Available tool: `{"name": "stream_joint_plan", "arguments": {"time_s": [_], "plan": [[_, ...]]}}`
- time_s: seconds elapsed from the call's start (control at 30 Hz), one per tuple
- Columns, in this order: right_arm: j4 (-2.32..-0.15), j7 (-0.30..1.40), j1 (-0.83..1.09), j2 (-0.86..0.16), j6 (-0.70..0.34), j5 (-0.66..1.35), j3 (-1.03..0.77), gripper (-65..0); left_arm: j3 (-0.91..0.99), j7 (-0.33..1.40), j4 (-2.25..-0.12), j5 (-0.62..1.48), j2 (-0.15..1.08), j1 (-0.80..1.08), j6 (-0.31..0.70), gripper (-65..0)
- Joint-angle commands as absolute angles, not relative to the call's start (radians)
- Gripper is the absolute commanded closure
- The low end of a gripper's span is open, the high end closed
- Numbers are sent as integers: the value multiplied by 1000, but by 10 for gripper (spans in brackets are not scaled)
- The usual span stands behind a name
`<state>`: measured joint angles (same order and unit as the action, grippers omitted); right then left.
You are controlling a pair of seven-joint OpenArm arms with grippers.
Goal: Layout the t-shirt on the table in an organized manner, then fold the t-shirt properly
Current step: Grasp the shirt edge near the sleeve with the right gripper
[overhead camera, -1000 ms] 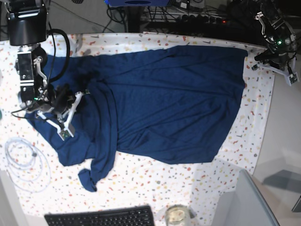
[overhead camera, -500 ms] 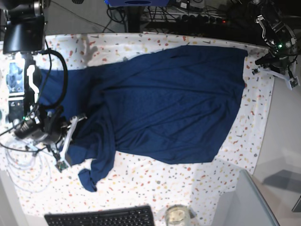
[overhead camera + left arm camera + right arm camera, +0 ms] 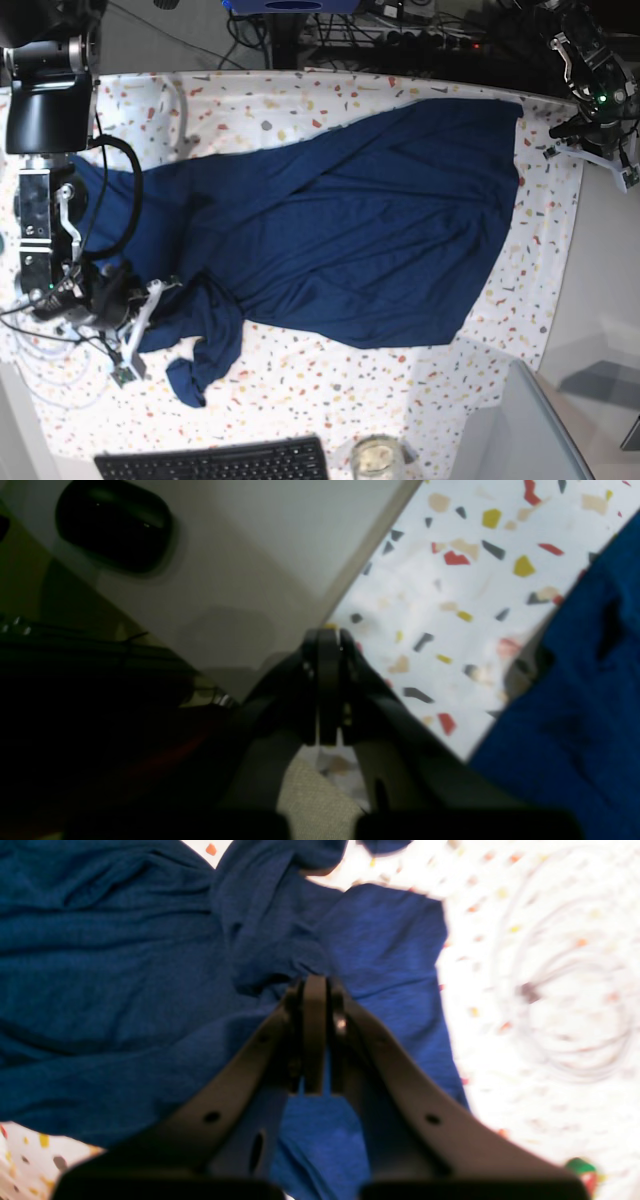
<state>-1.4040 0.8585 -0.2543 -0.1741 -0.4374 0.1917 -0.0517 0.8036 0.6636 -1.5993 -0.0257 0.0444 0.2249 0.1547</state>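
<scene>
My left gripper should open, pinch that corner [image 3: 510, 110] where the t-shirt's near edge slants out and sticks out, and move it outward toward the t-shirt's middle.
The navy t-shirt [image 3: 350, 230] lies spread and wrinkled across the speckled table [image 3: 300, 385], with one sleeve twisted near the front left. My right gripper [image 3: 150, 305] is at the shirt's left end. In the right wrist view its jaws [image 3: 315, 985] are shut where the fabric [image 3: 125, 965] bunches and creases converge, so it pinches the cloth. My left gripper [image 3: 558, 133] hovers at the table's far right corner, just off the shirt's corner. In the left wrist view it is shut [image 3: 327, 637] on nothing, over the table's edge [image 3: 450, 595], with the shirt [image 3: 575, 705] to its right.
A coiled white cable [image 3: 565, 1005] lies on the table left of the right gripper. A black keyboard [image 3: 215, 462] and a glass jar [image 3: 377, 455] sit at the front edge. A plain grey surface [image 3: 600, 280] borders the table on the right, with cables behind.
My right gripper has moved toward the front left, dragging the shirt's left end with it; the shirt's upper left edge now runs diagonally. The left gripper has barely moved.
</scene>
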Motion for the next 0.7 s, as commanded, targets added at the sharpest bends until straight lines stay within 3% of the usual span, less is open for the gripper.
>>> {"name": "stream_joint_plan", "arguments": {"time_s": [0.0,0.17,0.3,0.43,0.67], "plan": [[-1399,831,-283,-186,-433,188,-76,-6,808,644,-1620,-28,67,222,145,0],[-1345,832,-278,-188,-433,188,-137,-32,809,644,-1621,-28,70,252,182,0],[-1455,891,-206,-209,-433,189,-139,-215,812,644,-1661,-10,36,318,352,0],[-1681,881,-56,-200,-435,191,-200,-375,808,641,-1678,91,5,400,460,0],[-1781,826,90,-177,-437,191,-237,-390,816,639,-1678,282,-2,481,515,0]]}}
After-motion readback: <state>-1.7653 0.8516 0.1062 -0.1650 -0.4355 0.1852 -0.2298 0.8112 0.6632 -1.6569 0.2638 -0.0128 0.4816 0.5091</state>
